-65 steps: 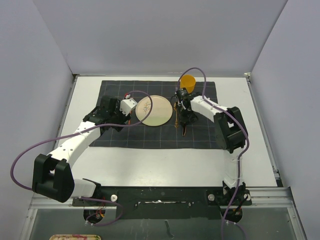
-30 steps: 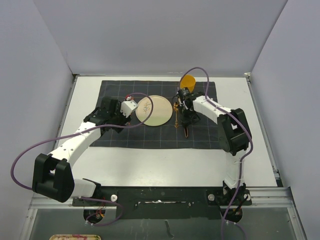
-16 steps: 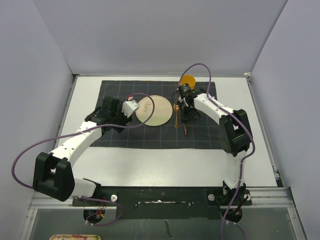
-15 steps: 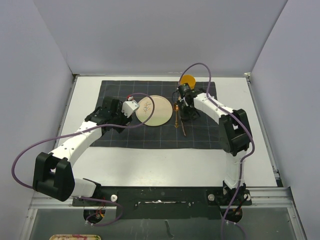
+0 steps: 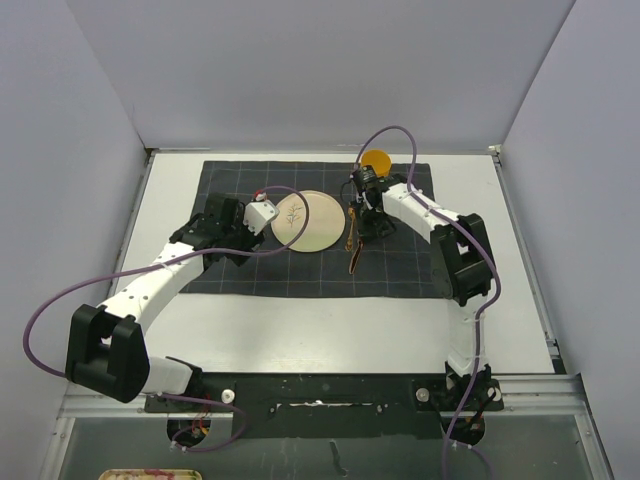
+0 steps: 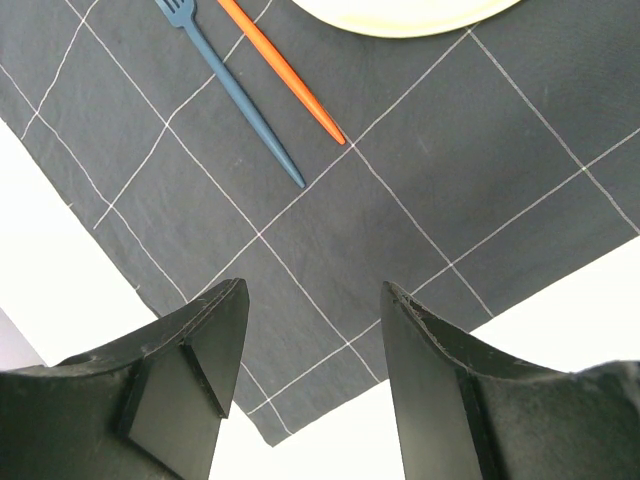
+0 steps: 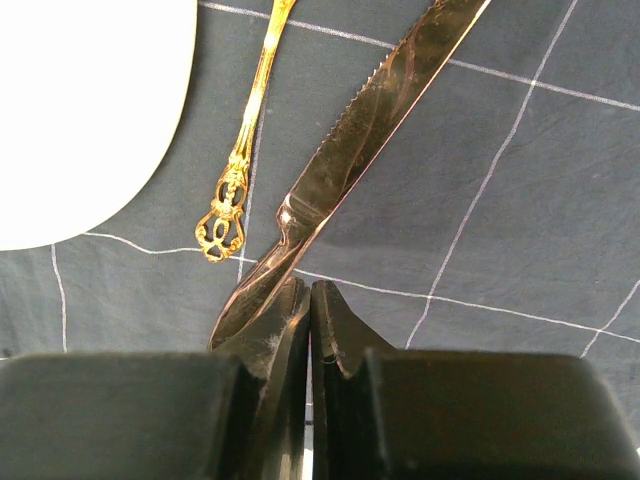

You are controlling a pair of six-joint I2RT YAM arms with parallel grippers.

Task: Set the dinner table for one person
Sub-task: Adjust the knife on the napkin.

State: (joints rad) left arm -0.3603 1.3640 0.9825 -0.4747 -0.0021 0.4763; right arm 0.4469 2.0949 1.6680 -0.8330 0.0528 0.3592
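Observation:
The knife slants, handle outside my right gripper's shut fingers, so I should open, take the knife's neck (image 7: 290,228) and turn it alongside the gold-handled utensil.
The white dinner table (image 5: 330,325) carries a dark grey grid cloth (image 5: 300,272). On the cloth lie a cream plate (image 5: 307,221), a gold-handled utensil (image 5: 350,222) and a rose-gold knife (image 5: 355,256). My right gripper (image 5: 362,232) is shut just above the knife. In the right wrist view the gripper (image 7: 308,285) has its jaws pressed together, and the knife (image 7: 370,130) handle lies against the outer side of the left finger, beside the gold handle (image 7: 235,180). My left gripper (image 5: 243,232) is open and empty over the cloth (image 6: 315,290).
An orange cup (image 5: 376,161) stands at the cloth's far edge, behind my right wrist. A blue fork (image 6: 235,90) and an orange stick-like utensil (image 6: 285,70) lie left of the plate (image 6: 400,15). A metal rail (image 5: 320,385) runs along the near edge.
My right gripper has moved up and left towards the plate. The knife has swung and shifted left, closer to the gold utensil. The left arm has barely moved.

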